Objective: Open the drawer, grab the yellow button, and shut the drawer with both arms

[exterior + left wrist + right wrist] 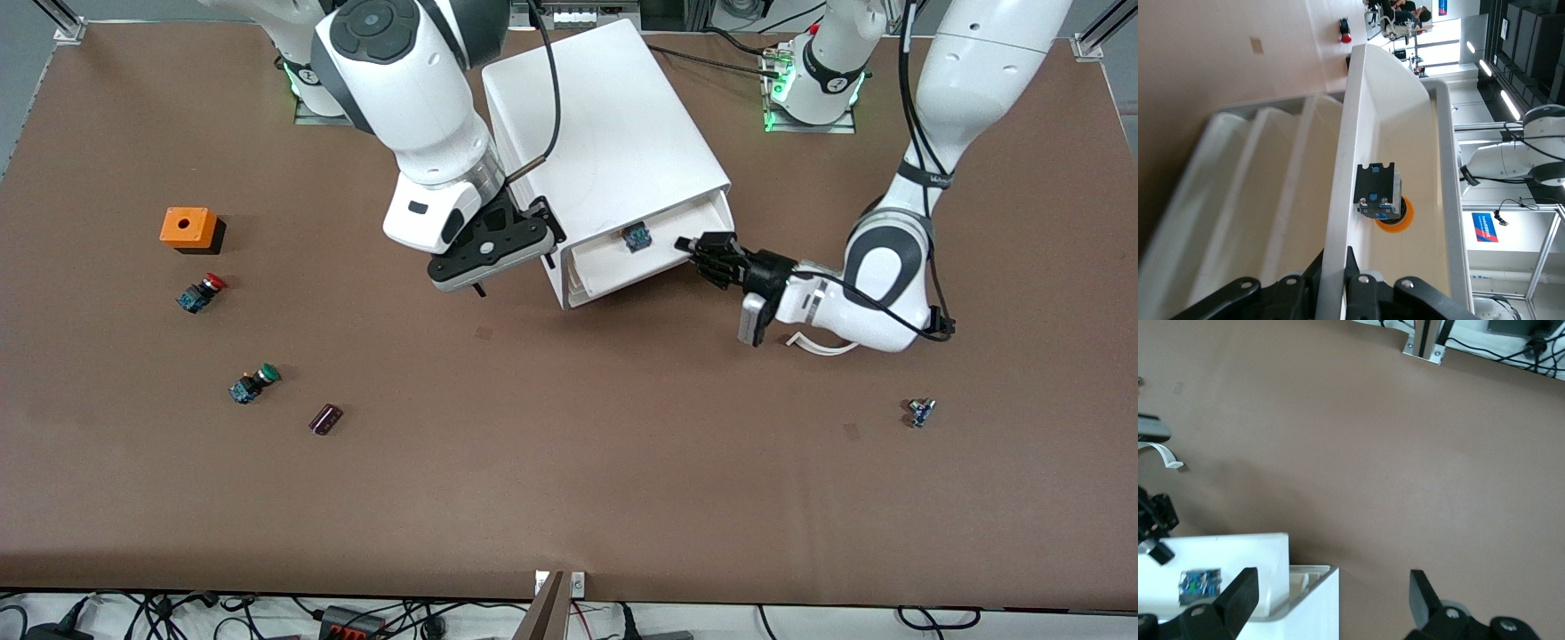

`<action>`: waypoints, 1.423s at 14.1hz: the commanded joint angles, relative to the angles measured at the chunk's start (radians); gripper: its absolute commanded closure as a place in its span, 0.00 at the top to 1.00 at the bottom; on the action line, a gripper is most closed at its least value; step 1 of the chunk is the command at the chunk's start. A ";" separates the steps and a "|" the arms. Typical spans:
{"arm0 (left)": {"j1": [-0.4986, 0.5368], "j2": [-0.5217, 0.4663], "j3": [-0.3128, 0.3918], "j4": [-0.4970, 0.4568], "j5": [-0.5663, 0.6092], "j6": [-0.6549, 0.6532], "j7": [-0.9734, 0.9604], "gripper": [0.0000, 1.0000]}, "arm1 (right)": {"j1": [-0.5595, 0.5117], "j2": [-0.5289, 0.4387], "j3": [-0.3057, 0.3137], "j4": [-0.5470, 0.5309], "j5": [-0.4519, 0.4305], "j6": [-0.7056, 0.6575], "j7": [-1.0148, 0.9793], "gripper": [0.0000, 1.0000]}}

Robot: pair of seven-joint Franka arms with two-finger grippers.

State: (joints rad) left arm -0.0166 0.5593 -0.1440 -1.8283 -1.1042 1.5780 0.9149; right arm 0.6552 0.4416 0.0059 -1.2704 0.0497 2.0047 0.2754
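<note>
My right gripper is to close next on the upturned dark body [637, 236] [1199, 586] of the button in the top drawer of the cabinet.
The cabinet [613, 133] stands at the table's middle. Its top drawer [622, 271] is pulled partly out. The button [637, 237] lies in it, dark body up. In the left wrist view its yellow-orange cap [1393, 223] rests on the drawer floor. My left gripper [689, 244] is shut on the drawer's front wall at the left arm's end. The left wrist view shows that wall [1345, 167] pinched in the left gripper [1337, 257]. My right gripper [520, 258] is open over the cabinet's corner toward the right arm's end. In the right wrist view [1331, 593] it straddles that corner [1318, 600].
Toward the right arm's end lie an orange box [189, 228], a red-capped button [201, 292], a green-capped button [253, 383] and a small dark cylinder [325, 419]. A small part [920, 412] lies toward the left arm's end, nearer the front camera.
</note>
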 commanded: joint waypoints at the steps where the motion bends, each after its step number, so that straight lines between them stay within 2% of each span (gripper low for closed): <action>1: -0.003 0.132 0.030 0.176 0.041 0.028 -0.040 0.01 | 0.036 0.038 -0.004 0.035 -0.008 0.054 0.021 1.00; 2: -0.003 0.154 0.038 0.211 0.044 0.028 -0.044 0.01 | 0.049 0.046 -0.006 0.035 -0.010 0.069 0.021 1.00; 4: -0.005 0.157 0.046 0.221 0.058 0.030 -0.045 0.05 | 0.061 0.060 -0.006 0.040 -0.011 0.094 0.021 1.00; 5: -0.003 0.157 0.046 0.222 0.058 0.031 -0.045 0.19 | 0.075 0.069 -0.006 0.045 -0.011 0.103 0.025 1.00; 6: -0.003 0.157 0.046 0.221 0.058 0.036 -0.045 0.87 | 0.089 0.074 -0.006 0.052 -0.013 0.112 0.025 1.00; 7: 0.001 0.151 0.046 0.221 0.058 0.037 -0.045 1.00 | 0.096 0.092 -0.006 0.068 -0.013 0.114 0.025 1.00; 10: 0.023 0.122 0.049 0.222 0.078 0.025 -0.109 1.00 | 0.148 0.161 -0.010 0.155 -0.016 0.124 0.034 1.00; 13: 0.026 0.056 0.050 0.250 0.176 0.002 -0.307 1.00 | 0.193 0.219 -0.014 0.174 -0.018 0.209 0.071 1.00; 18: 0.026 0.040 0.049 0.495 0.537 -0.148 -0.640 1.00 | 0.210 0.249 -0.014 0.174 -0.040 0.216 0.071 1.00; 20: 0.021 0.036 0.044 0.566 0.692 -0.206 -0.723 1.00 | 0.219 0.273 -0.015 0.174 -0.044 0.223 0.073 1.00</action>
State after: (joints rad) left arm 0.0121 0.5859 -0.0976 -1.3449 -0.5348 1.4298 0.2737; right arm 0.8575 0.6764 0.0009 -1.1347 0.0240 2.2272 0.3282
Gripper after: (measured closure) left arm 0.000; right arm 0.000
